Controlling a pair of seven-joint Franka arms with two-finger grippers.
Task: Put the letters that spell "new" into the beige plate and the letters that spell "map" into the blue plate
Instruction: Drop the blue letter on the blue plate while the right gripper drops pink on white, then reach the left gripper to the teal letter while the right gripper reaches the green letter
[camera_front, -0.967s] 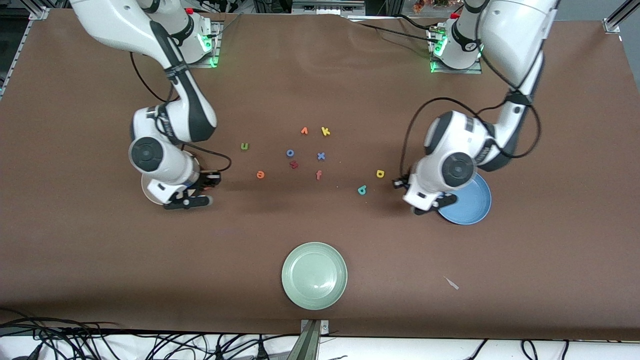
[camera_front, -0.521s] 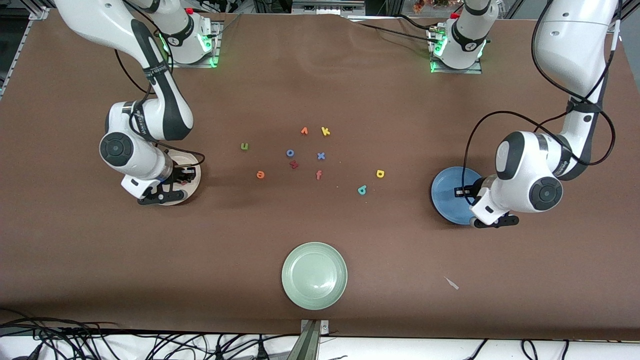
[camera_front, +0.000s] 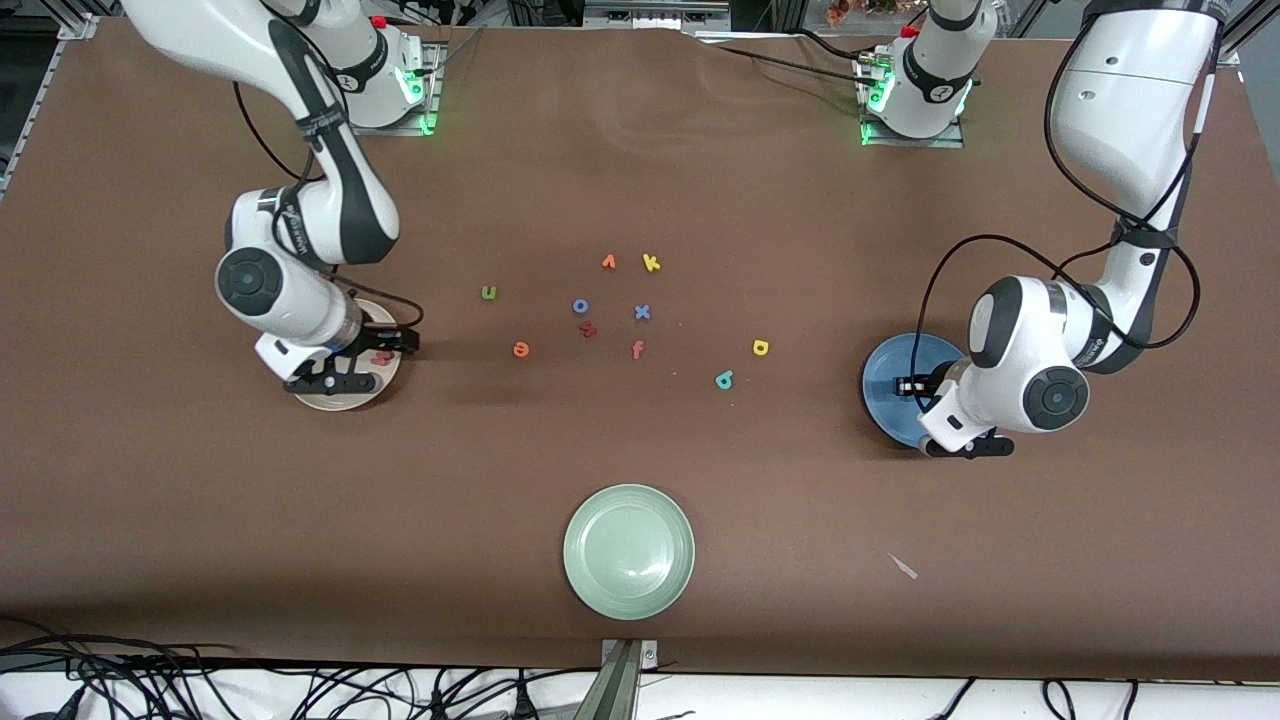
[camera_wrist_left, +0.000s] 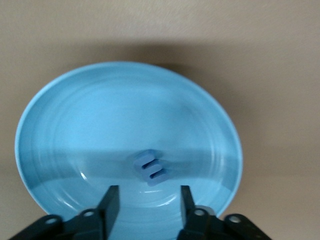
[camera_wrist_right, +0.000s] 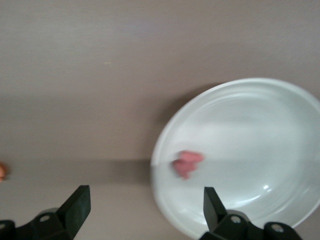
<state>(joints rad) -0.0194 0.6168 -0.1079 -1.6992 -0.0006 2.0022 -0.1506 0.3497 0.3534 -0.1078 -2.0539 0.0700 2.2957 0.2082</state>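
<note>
The beige plate still needs the green letter n, so my right gripper should close across the legs of the green n (camera_front: 488, 293).
The pinkish-red w (camera_front: 383, 357) (camera_wrist_right: 187, 163) lies in the beige plate (camera_front: 340, 400) (camera_wrist_right: 260, 125). My right gripper (camera_front: 362, 362) (camera_wrist_right: 145, 197) hangs open over that plate's rim, holding nothing. The blue m (camera_wrist_left: 150, 167) lies in the blue plate (camera_front: 888, 372) (camera_wrist_left: 100, 115). My left gripper (camera_front: 940, 415) (camera_wrist_left: 148, 192) stands open just above it, apart from the letter. On the table lie the green n (camera_front: 489, 292), orange e (camera_front: 521, 349), yellow a (camera_front: 760, 347) and teal p (camera_front: 725, 379).
Other letters sit mid-table: an orange one (camera_front: 608, 262), yellow k (camera_front: 651, 263), blue o (camera_front: 580, 306), blue x (camera_front: 642, 312), dark red h (camera_front: 588, 328), orange-red f (camera_front: 637, 349). A pale green plate (camera_front: 628, 550) stands nearer the front camera.
Both arms swung out from the letters to their plates. Both grippers opened; the w now lies in the beige plate and the m in the blue plate.
</note>
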